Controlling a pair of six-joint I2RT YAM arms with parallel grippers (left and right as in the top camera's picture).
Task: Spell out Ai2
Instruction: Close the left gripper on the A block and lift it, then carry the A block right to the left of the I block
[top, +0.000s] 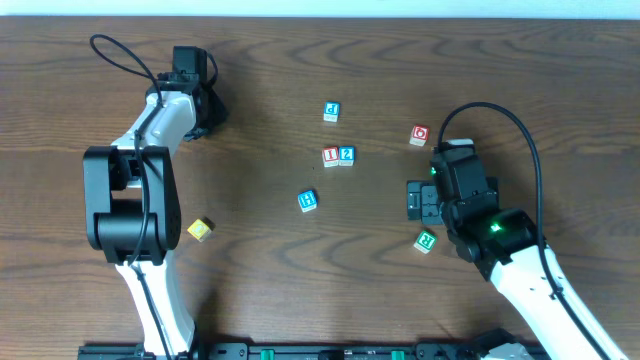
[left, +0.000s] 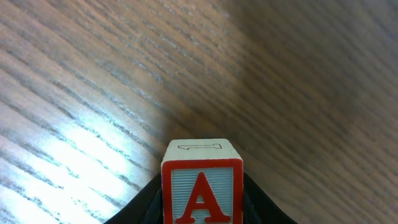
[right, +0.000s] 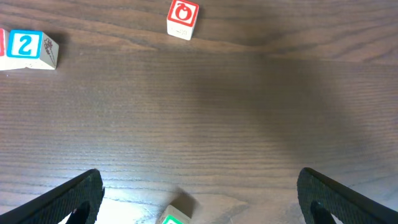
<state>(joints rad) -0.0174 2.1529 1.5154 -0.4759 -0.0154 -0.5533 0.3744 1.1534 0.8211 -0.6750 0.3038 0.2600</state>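
My left gripper is going to let go of the red A block beside the red I block, opposite the blue 2 block (top: 314, 160).
My left gripper (top: 207, 108) is at the far left of the table and is shut on a block with a red A (left: 202, 186), held just above the wood. The block is hidden in the overhead view. A red-marked block that reads like an I (top: 330, 156) and a blue 2 block (top: 346, 155) stand side by side, touching, at the table's middle. The 2 block also shows in the right wrist view (right: 28, 46). My right gripper (top: 416, 200) is open and empty, right of that pair, with its jaws spread wide (right: 199, 202).
A blue block (top: 331, 111) lies behind the pair and another blue block (top: 307, 201) in front of it. A red block (top: 419, 135) and a green block (top: 425, 241) flank my right gripper. A yellow block (top: 201, 229) lies front left.
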